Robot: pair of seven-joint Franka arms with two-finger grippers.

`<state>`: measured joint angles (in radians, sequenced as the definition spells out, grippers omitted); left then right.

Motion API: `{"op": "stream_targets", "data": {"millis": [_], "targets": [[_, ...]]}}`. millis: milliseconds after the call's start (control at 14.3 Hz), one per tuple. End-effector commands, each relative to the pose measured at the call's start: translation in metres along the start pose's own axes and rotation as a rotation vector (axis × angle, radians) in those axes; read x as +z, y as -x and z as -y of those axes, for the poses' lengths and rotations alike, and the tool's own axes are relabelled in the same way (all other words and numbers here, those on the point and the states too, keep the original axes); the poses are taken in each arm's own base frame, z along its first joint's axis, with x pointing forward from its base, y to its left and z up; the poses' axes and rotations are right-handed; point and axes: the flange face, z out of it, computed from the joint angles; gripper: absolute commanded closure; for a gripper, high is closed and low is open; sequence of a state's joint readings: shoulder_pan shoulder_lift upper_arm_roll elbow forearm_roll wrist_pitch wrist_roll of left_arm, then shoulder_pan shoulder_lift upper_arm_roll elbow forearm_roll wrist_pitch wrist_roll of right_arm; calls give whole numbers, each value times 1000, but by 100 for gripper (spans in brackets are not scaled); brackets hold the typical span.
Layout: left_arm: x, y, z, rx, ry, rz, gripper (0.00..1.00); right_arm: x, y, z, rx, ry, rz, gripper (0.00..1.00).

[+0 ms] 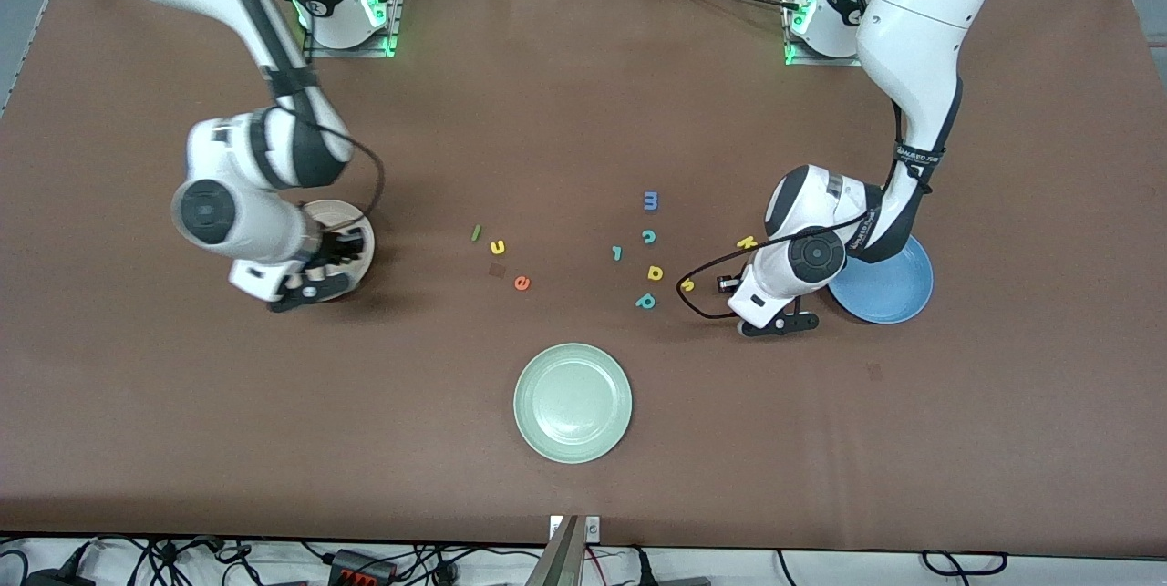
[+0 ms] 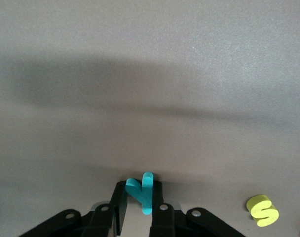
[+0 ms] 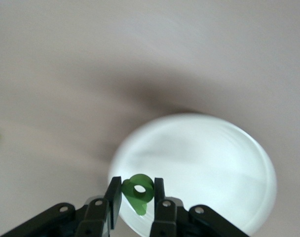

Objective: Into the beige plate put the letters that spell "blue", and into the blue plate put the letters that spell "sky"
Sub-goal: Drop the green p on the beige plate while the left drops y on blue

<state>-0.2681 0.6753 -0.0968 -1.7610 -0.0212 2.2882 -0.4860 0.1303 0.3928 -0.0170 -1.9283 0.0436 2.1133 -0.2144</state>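
Observation:
Next, I release the teal y from my left gripper in the far half of the blue plate (image 1: 865, 289), toward its rim.
My left gripper (image 2: 140, 191) is shut on the teal y (image 2: 144, 193), low at the table beside the blue plate (image 1: 882, 283). In the front view the left gripper (image 1: 727, 283) hides the y. The yellow s (image 2: 262, 210) (image 1: 687, 285) lies close by, and the yellow k (image 1: 746, 242) sits just farther from the camera. My right gripper (image 3: 136, 190) (image 1: 342, 249) is shut on the green b (image 3: 138, 189), hanging over the beige plate (image 3: 209, 153) (image 1: 326, 210). The thin green l (image 1: 475, 232), yellow u (image 1: 497, 247) and orange e (image 1: 521, 282) lie mid-table.
A pale green plate (image 1: 573, 402) sits nearer the camera at mid-table. Between the two groups lie a blue m (image 1: 650, 200), teal c (image 1: 648, 237), another small teal letter (image 1: 617, 251), a yellow a-shaped letter (image 1: 655, 272) and a teal p (image 1: 645, 301).

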Motion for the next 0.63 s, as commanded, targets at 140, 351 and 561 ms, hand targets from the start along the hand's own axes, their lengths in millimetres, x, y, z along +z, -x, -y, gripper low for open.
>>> {"op": "stream_targets", "data": {"millis": [140, 351, 561], "targets": [[-1, 1, 3, 9, -12, -12, 87, 56, 30, -41, 38, -52, 60, 91], [-21, -1, 2, 6, -10, -28, 88, 85, 23, -41, 38, -48, 58, 61], [-55, -16, 19, 68, -103, -57, 88, 45, 16, -28, 36, -46, 47, 0]]}}
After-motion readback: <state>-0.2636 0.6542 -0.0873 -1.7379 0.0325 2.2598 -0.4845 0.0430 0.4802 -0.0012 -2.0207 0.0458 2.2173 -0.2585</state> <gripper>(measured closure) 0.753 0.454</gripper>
